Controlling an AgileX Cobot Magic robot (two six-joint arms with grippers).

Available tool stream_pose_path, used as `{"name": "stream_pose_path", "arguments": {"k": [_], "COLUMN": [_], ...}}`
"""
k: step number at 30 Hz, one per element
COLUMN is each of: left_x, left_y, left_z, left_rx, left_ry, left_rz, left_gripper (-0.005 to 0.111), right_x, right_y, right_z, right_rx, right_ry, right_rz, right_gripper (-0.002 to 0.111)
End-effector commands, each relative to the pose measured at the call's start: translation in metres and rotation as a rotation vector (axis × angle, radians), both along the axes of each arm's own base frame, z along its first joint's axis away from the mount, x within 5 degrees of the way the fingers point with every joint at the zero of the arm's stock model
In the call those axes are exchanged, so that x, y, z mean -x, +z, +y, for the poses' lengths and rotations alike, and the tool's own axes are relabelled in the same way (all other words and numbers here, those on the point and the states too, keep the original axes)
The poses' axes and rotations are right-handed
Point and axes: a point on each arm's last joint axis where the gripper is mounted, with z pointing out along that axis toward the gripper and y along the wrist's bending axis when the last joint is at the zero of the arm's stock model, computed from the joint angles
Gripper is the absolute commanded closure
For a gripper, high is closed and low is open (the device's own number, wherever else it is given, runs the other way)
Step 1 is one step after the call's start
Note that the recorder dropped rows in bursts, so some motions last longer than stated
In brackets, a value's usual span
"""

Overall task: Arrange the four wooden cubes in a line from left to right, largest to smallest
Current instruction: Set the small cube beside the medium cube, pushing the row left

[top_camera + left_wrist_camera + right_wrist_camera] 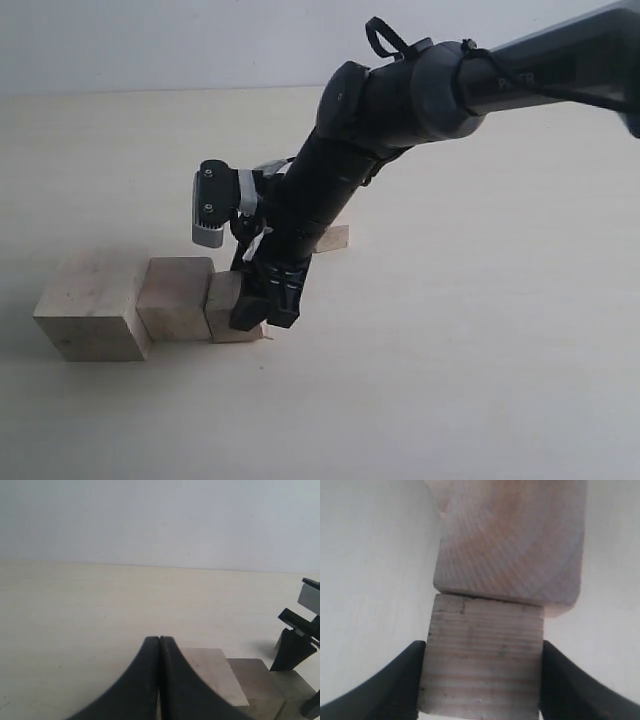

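Note:
The robot's right gripper will release the third cube on the tabletop (205, 301) (489, 599) around its seam with the second cube.
Three wooden cubes stand in a row at the front left: the largest cube (90, 315), the second cube (178, 295) and the third cube (226, 305), each touching its neighbour. My right gripper (265, 305) reaches across and is shut on the third cube (482, 660), a finger (405, 680) pressed on each side; the second cube (512, 540) lies just beyond it. The smallest cube (335, 238) sits apart, farther back and partly hidden by the right arm. My left gripper (159, 645) is shut and holds nothing, well away from the largest cube (215, 672).
The pale tabletop (480, 380) stretches to the right and front of the row. The right arm (420, 100) slants down from the upper right, with its wrist camera (212, 205) above the second cube. The left arm does not show in the exterior view.

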Motion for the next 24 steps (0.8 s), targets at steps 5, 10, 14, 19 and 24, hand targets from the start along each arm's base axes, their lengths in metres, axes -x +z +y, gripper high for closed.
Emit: {"name": "stream_pose_path", "arguments": {"k": [5,10,14,19,24], "left_x": [0.0003,0.0003,0.0003,0.0003,0.0003], "left_y": [0.0009,0.0009,0.0009,0.0009,0.0009], "left_z": [0.0002,0.0002,0.0002,0.0002,0.0002], "left_rx": [0.007,0.005,0.005,0.006,0.006], "left_ry": [0.003,0.003,0.003,0.003,0.003], "left_rz": [-0.009,-0.01,-0.01,-0.009,-0.009], "left_gripper": [0.107,0.107,0.107,0.107,0.107], "right_x": [0.0091,0.0063,0.0068,0.0024,0.0007], "right_y": [-0.0101,-0.0138,-0.0137,-0.0141,-0.0143], "right_z": [0.0107,0.0108,0.0106,0.0124,0.0137], "right_rx": [0.01,0.018,0.021,0.036,0.038], "right_ry": [0.06,0.049,0.045,-0.084,-0.135], "right_rz": [0.04,0.014,0.022,0.037,0.037], "right_gripper": [0.108,0.108,0.108,0.108,0.108]}}
